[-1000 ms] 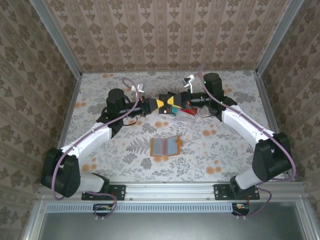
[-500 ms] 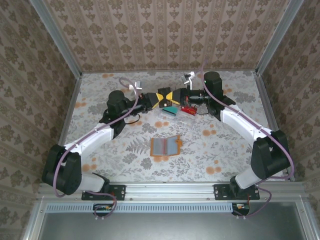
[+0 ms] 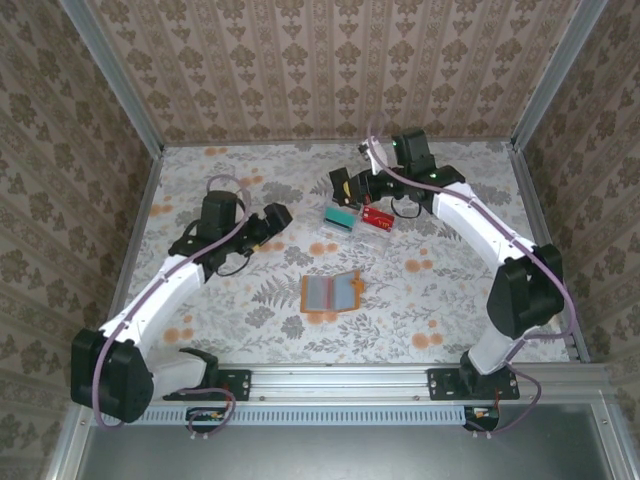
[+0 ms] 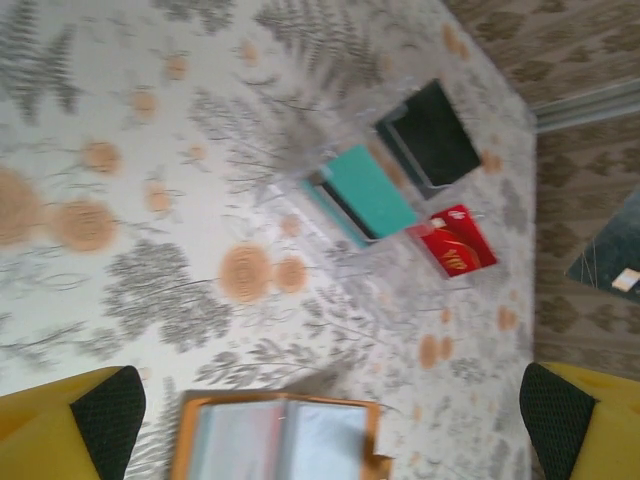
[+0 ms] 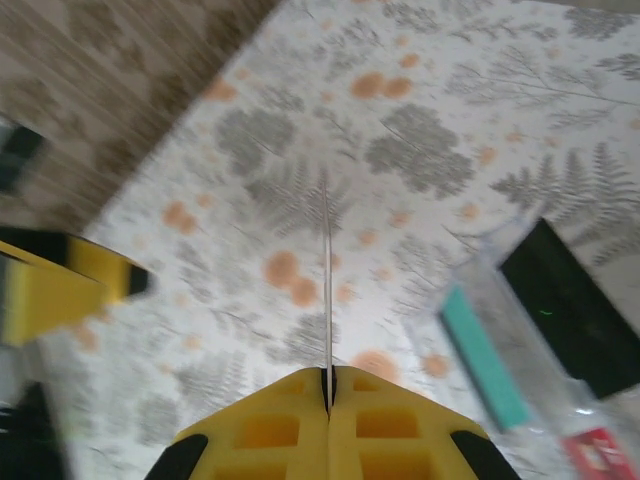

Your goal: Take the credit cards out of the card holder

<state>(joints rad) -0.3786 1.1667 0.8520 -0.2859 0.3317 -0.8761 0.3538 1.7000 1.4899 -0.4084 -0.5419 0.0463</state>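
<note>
The thin card will be released by my right gripper against the black card in the clear tray [image 3: 350, 194] [image 5: 572, 308]. The thin card is now held in the air, higher than the tray.
The orange card holder [image 3: 331, 291] lies open on the table, its greyish pockets facing up, and it also shows low in the left wrist view [image 4: 275, 440]. A black card [image 4: 430, 135], a teal card [image 4: 365, 190] and a red card [image 4: 455, 240] rest in a clear tray [image 3: 358, 230]. My left gripper [image 3: 278, 215] hangs open and empty left of the tray, its fingers spread wide [image 4: 330, 410]. My right gripper [image 3: 340, 187] is behind the tray, shut [image 5: 328, 375] on a thin card [image 5: 327, 290] seen edge-on; its face is dark.
The floral tablecloth [image 3: 240, 300] covers the whole table. Patterned walls with metal rails [image 3: 140, 120] close in the left, back and right sides. In the right wrist view a yellow finger of the left gripper [image 5: 60, 290] shows at the left.
The two grippers met above the tray a second ago. My left gripper has opened and pulled back to the left; the right one stays shut on the thin card and has drawn back.
</note>
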